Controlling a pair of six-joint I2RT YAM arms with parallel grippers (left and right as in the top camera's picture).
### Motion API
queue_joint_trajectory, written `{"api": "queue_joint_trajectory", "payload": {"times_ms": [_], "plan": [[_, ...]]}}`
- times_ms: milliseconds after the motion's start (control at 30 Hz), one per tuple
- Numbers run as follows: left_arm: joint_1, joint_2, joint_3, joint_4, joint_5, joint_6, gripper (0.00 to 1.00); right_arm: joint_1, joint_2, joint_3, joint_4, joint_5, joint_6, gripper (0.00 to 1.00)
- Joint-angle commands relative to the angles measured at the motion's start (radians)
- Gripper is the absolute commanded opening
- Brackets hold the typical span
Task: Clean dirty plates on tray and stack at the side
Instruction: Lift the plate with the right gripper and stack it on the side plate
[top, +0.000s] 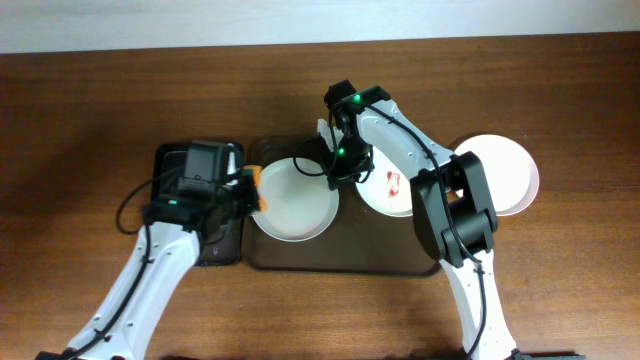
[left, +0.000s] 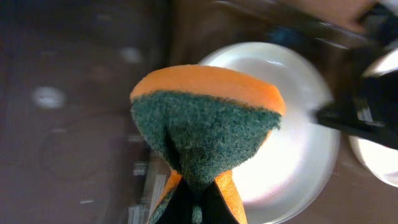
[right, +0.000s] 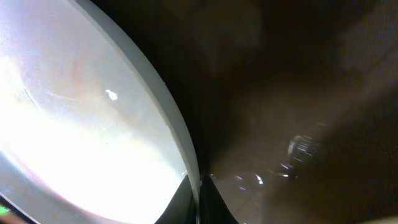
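Next, I let go of the plain white plate with my right gripper on top of the white plate (top: 494, 175) beside the brown tray.
A plain white plate (top: 295, 200) lies on the left half of the dark brown tray (top: 340, 262). My right gripper (top: 338, 172) is shut on its far right rim; the rim shows pinched between the fingers in the right wrist view (right: 186, 155). A second plate (top: 388, 188) with a red sauce smear sits on the tray's right half, partly under the right arm. A third white plate (top: 505, 172) lies on the table right of the tray. My left gripper (top: 250, 190) is shut on an orange and green sponge (left: 208, 124) at the first plate's (left: 292, 124) left edge.
A smaller black tray (top: 215, 250) lies left of the brown tray, under my left arm. The wooden table's far edge runs along the top of the overhead view.
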Motion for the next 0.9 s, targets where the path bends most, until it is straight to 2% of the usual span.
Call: {"api": "queue_joint_trajectory", "payload": {"times_ms": [0,100,167,267,400,600,733,867], "plan": [[0.121,-0.010,-0.004,-0.063,-0.077,0.083,0.00,0.002,-0.142,0.002,-0.039,0.188,0.037,0.04],[0.168,-0.010,-0.004,-0.090,-0.080,0.193,0.08,0.002,-0.212,0.002,-0.078,0.254,0.064,0.04],[0.178,-0.010,-0.004,-0.089,-0.080,0.299,0.05,0.002,-0.261,0.002,-0.103,0.332,0.129,0.04],[0.178,0.009,-0.004,-0.089,-0.080,0.341,0.00,0.013,-0.316,0.002,-0.159,0.473,0.223,0.04],[0.178,0.114,-0.004,-0.085,-0.097,0.343,0.00,0.089,-0.366,0.002,-0.234,0.755,0.359,0.04],[0.178,0.261,-0.004,-0.043,-0.125,0.343,0.00,0.280,-0.386,0.002,-0.352,1.157,0.613,0.04],[0.178,0.265,-0.004,-0.028,-0.125,0.343,0.00,0.385,-0.386,0.002,-0.348,1.318,0.613,0.04],[0.178,0.265,-0.004,-0.029,-0.125,0.343,0.00,0.399,-0.386,0.002,-0.348,1.338,0.658,0.04]]}}
